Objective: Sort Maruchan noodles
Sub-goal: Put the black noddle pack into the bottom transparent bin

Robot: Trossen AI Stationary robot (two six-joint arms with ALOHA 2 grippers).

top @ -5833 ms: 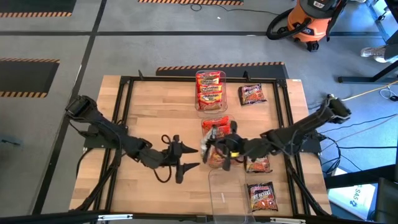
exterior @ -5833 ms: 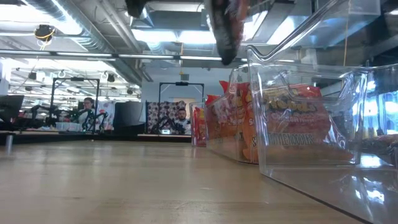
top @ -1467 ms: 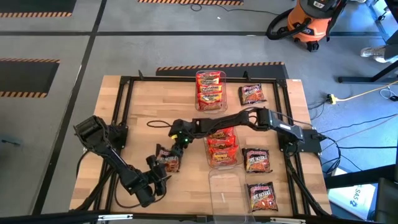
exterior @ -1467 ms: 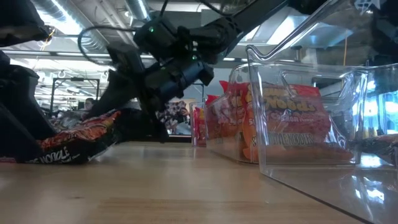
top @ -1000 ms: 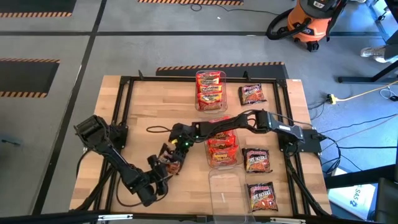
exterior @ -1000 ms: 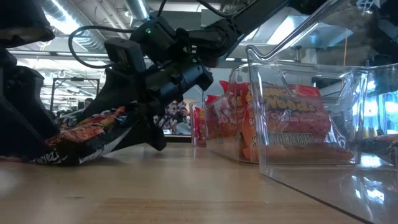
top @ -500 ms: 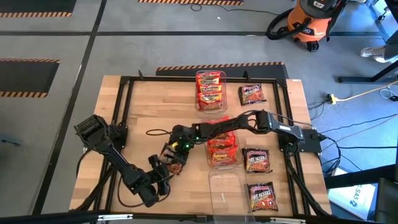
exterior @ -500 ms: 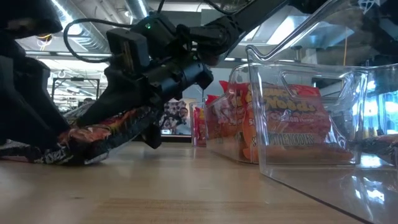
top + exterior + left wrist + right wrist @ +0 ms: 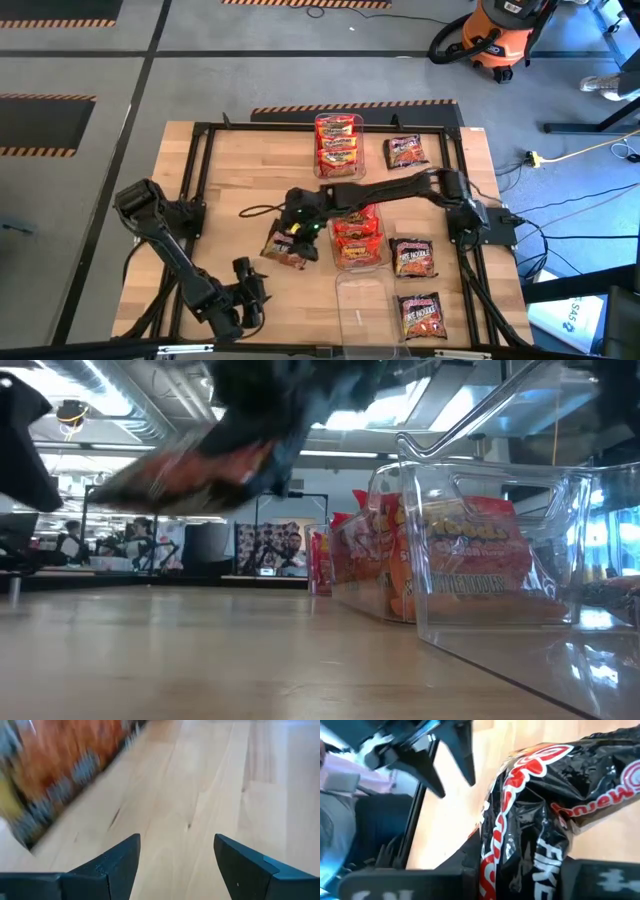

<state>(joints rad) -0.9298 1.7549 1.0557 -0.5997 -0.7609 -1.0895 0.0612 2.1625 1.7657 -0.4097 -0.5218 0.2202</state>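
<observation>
The robot's right gripper should set the dark packet down in the far end of the empty clear bin [image 9: 351,281].
A dark brown-black Maruchan noodles packet [image 9: 283,248] hangs above the wood table [image 9: 230,180], left of the middle bin, with my right gripper [image 9: 297,236] shut on it. In the low view the packet [image 9: 185,472] is clear of the tabletop and tilted. My left gripper [image 9: 247,283] stands open near the table's front edge, nothing between its fingers [image 9: 120,865]; the packet [image 9: 55,770] is ahead of it. Red-yellow packets [image 9: 338,145] fill the far clear bin. Orange-red packets [image 9: 356,238] lie in the middle bin. My right gripper pinches the dark packet between its two fingers, on a crumpled edge of it [image 9: 520,865]. The fingers come slanting down from the table's right and far side. The packet is lifted clear of the table and hangs tilted, its free end [image 9: 130,490] lower.
An empty clear bin [image 9: 365,310] stands at the near edge, in line with the two filled ones. Three dark packets [image 9: 405,152] [image 9: 413,258] [image 9: 421,315] lie flat on the table's right side. A black frame [image 9: 200,130] runs around the tabletop. Bare wood lies on the left.
My right gripper has shut on the dark packet, rolled its wrist and come down, moving toward the left. My left gripper, still open, has drawn back toward the near edge and come down.
</observation>
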